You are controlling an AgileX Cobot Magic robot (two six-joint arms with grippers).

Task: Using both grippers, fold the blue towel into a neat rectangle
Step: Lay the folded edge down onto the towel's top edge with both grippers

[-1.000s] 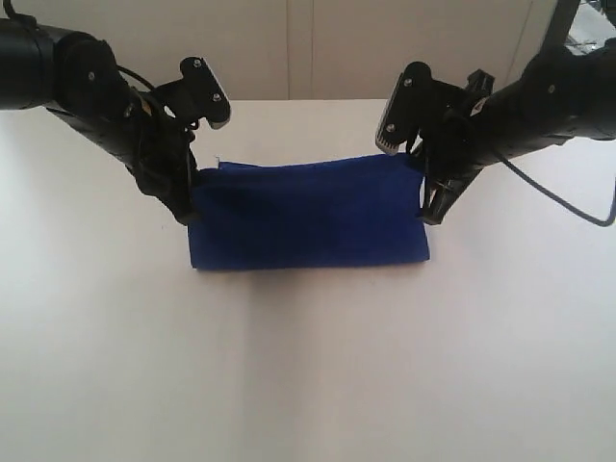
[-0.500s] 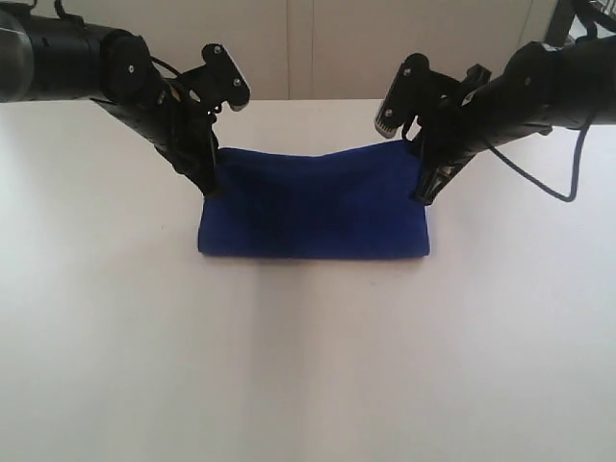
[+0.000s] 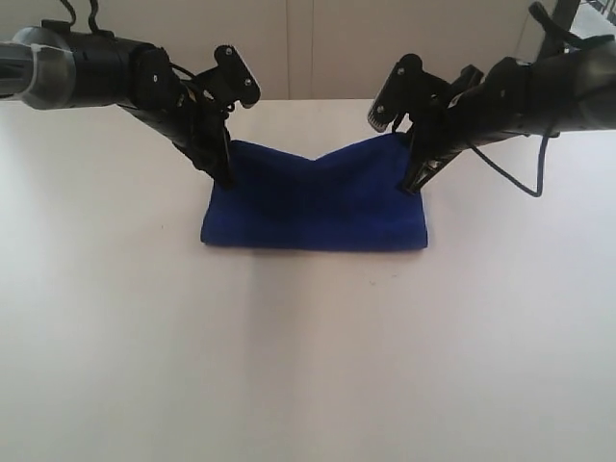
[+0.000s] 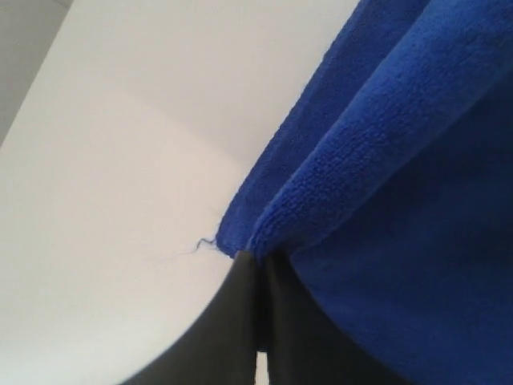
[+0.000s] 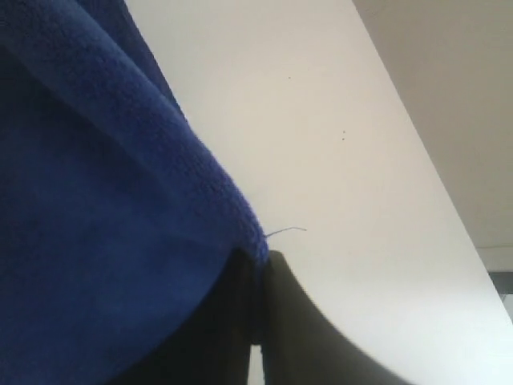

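The blue towel is far back on the table, so once my right gripper and left gripper have laid down the edge they hold and let go, they should press shut fingers on the towel (image 3: pixel 413 225) near the front fold and drag it closer.
The blue towel (image 3: pixel 313 200) lies doubled on the white table, its front fold near me and its far edge raised at both ends, sagging in the middle. My left gripper (image 3: pixel 224 176) is shut on the towel's far left corner. The right gripper (image 3: pixel 413 183) is shut on the far right corner. In the left wrist view the black fingers (image 4: pixel 240 321) pinch the towel's (image 4: pixel 401 184) folded hem. The right wrist view shows black fingers (image 5: pixel 280 321) closed on the towel's (image 5: pixel 96 208) edge. No white label shows.
The white table (image 3: pixel 308 366) spreads wide in front of the towel. A pale wall with panel seams (image 3: pixel 298 48) runs behind the table's far edge. A black cable (image 3: pixel 520 178) loops from the right arm.
Both grippers have carried the towel's held corners slightly down and toward the table's far side. The upper layer has drawn back and now sags in the middle; the front fold has moved back a little too.
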